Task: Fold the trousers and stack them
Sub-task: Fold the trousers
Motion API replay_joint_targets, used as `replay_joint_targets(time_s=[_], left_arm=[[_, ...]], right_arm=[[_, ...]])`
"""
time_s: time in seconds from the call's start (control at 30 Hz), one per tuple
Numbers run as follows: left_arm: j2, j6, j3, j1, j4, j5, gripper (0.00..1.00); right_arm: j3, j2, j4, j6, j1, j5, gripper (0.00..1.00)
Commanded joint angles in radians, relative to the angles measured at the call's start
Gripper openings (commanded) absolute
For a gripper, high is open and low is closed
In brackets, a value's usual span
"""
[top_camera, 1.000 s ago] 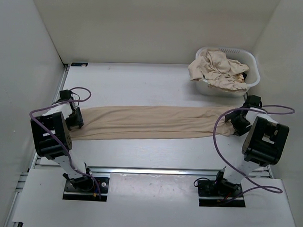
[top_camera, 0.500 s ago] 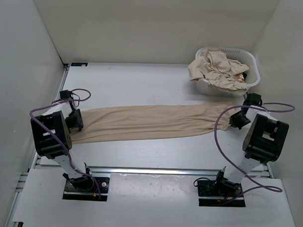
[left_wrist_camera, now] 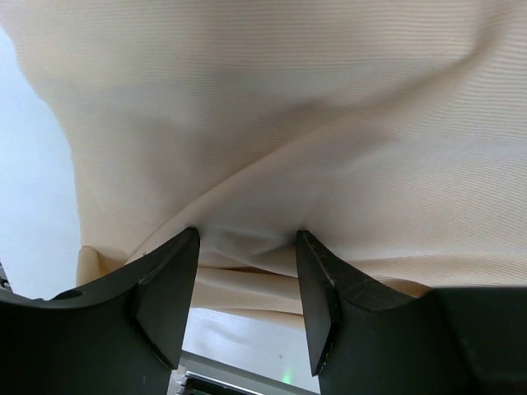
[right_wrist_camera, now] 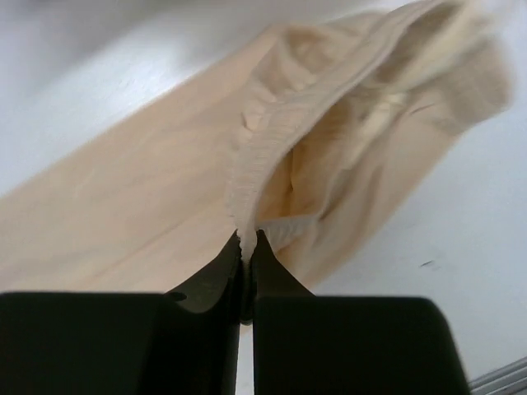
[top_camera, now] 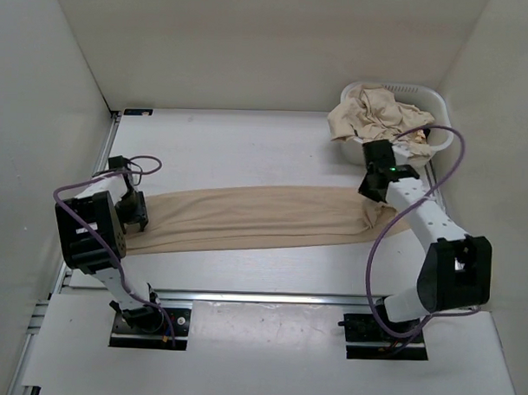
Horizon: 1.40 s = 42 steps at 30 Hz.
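Note:
Next, I release the ribbed waistband with my right gripper by the table's side edge point(top_camera: 414, 206), in front of the laundry basket.
One pair of beige trousers point(top_camera: 255, 214) lies stretched left to right across the white table point(top_camera: 231, 149). My left gripper point(top_camera: 138, 212) is at the leg end. In the left wrist view its jaws point(left_wrist_camera: 247, 234) stand partly apart with a puckered fold of the cloth point(left_wrist_camera: 272, 123) lying loose between the tips. My right gripper point(top_camera: 370, 204) is at the waist end. In the right wrist view it point(right_wrist_camera: 247, 243) is shut on the ribbed waistband point(right_wrist_camera: 255, 156), which is lifted off the table, the waist hanging open behind it.
A white laundry basket point(top_camera: 440, 107) stands at the back right, heaped with more crumpled beige trousers point(top_camera: 379, 119), just behind my right arm. Walls close in the left, back and right sides. A metal rail point(top_camera: 260, 297) runs along the near table edge.
My right gripper has shut on the waistband and swung left and back from the table's right edge, drawing the waist end leftward. The left gripper has hardly moved.

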<state>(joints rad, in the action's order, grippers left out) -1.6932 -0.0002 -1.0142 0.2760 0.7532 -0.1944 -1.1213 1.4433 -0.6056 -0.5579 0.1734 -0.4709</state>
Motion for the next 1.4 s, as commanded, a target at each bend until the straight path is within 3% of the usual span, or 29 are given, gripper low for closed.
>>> replay_joint_targets(time_s=[0.0,0.1,0.27,0.57,0.73,0.9,1.07,1.23,1.37], left_arm=[[-0.003,0.0,-0.03,-0.017,0.011,0.001,0.62],[-0.003,0.0,-0.03,-0.017,0.011,0.001,0.62],[0.006,0.0,-0.03,-0.017,0.011,-0.008,0.62],[-0.003,0.0,-0.03,-0.017,0.011,-0.008,0.63],[-0.022,0.0,-0.021,-0.017,0.011,-0.008,0.63],[-0.04,0.0,-0.021,-0.017,0.011,-0.028,0.63],[-0.049,0.0,-0.003,-0.017,0.011,-0.048,0.63],[-0.06,0.0,-0.003,-0.017,0.011,-0.059,0.63],[-0.069,0.0,-0.003,-0.017,0.011,-0.068,0.63]], right_arm=[[0.043,0.014,-0.1,-0.126,-0.015,-0.105,0.0],[0.188,-0.044,-0.005,-0.122,-0.193,0.012,0.0],[0.219,-0.064,0.059,0.013,-0.44,0.104,0.0],[-0.037,0.04,0.07,0.124,-0.469,0.172,0.0],[-0.086,0.107,0.086,0.145,-0.479,0.196,0.01],[-0.063,0.233,0.089,0.154,-0.488,0.281,0.14],[-0.043,0.319,0.113,0.154,-0.497,0.258,0.26],[-0.043,0.367,0.113,0.144,-0.497,0.18,0.59],[-0.081,0.411,0.113,0.135,-0.497,0.169,0.65]])
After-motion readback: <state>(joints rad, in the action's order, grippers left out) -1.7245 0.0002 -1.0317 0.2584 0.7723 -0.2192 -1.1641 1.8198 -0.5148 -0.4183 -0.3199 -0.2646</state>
